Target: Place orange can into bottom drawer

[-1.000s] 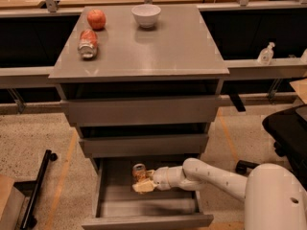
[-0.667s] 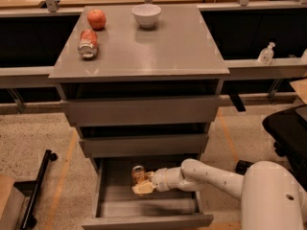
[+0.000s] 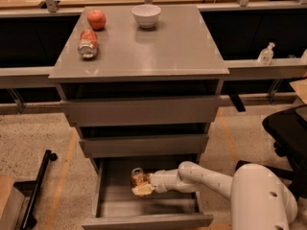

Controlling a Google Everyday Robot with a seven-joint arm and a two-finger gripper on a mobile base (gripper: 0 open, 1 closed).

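Next, my gripper puts the orange can down on the bottom drawer's inside point(image 3: 133, 187), nearer the side opposite my arm.
The bottom drawer point(image 3: 110, 202) of the grey cabinet is pulled open. My white arm reaches into it from the right. My gripper point(image 3: 142, 186) is inside the drawer, near its back left. The orange can point(image 3: 138, 176), orange-gold with a silver top rim, is held upright in the gripper, being lowered to the drawer floor. The fingers are pale and lie low beside the can's base.
On the cabinet top point(image 3: 163, 47) lie a red dented can point(image 3: 88, 43) on its side, a red apple point(image 3: 96, 19) and a white bowl point(image 3: 146, 15). The two upper drawers are closed. A black bar point(image 3: 38, 186) lies on the floor left; a black chair point(image 3: 288, 128) stands right.
The arm has moved slightly down; the can stays upright and has moved down with the gripper.
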